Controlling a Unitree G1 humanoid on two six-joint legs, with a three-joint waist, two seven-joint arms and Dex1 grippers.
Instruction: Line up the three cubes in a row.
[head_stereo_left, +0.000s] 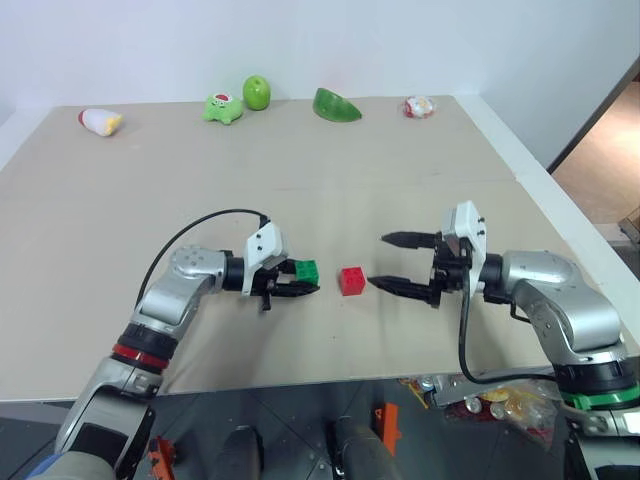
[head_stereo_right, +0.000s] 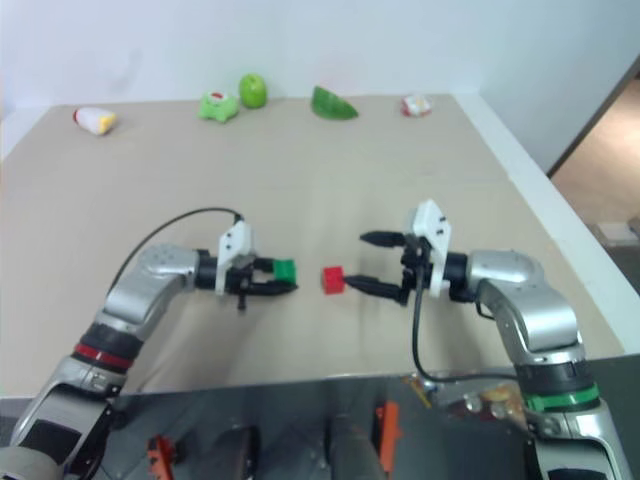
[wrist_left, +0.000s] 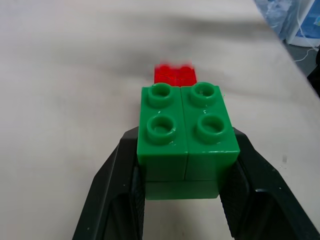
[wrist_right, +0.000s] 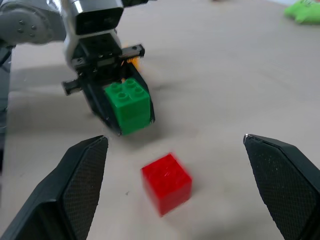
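My left gripper is going to set the green cube, now held just above the table, down and let go of it on the table (head_stereo_left: 300, 287) beside the red cube, with a small gap between them.
My left gripper (head_stereo_left: 308, 279) is shut on a green studded cube (head_stereo_left: 306, 271), held studs up just above the table; whether it touches the surface I cannot tell. A red cube (head_stereo_left: 351, 280) sits on the table a short gap to the right of the green one. In the left wrist view the green cube (wrist_left: 185, 135) sits between the two black fingers, with the red cube (wrist_left: 174, 75) straight beyond it. My right gripper (head_stereo_left: 377, 260) stands open just right of the red cube (wrist_right: 166, 182) and points toward it. A yellow-orange sliver (wrist_right: 131, 59) peeks out behind the left gripper.
Along the table's far edge lie a white-and-yellow toy (head_stereo_left: 100, 121), three larger green toys (head_stereo_left: 223, 108) (head_stereo_left: 257, 92) (head_stereo_left: 337, 105) and a white-and-red toy (head_stereo_left: 419, 106). The table's front edge (head_stereo_left: 300, 385) runs just below both arms.
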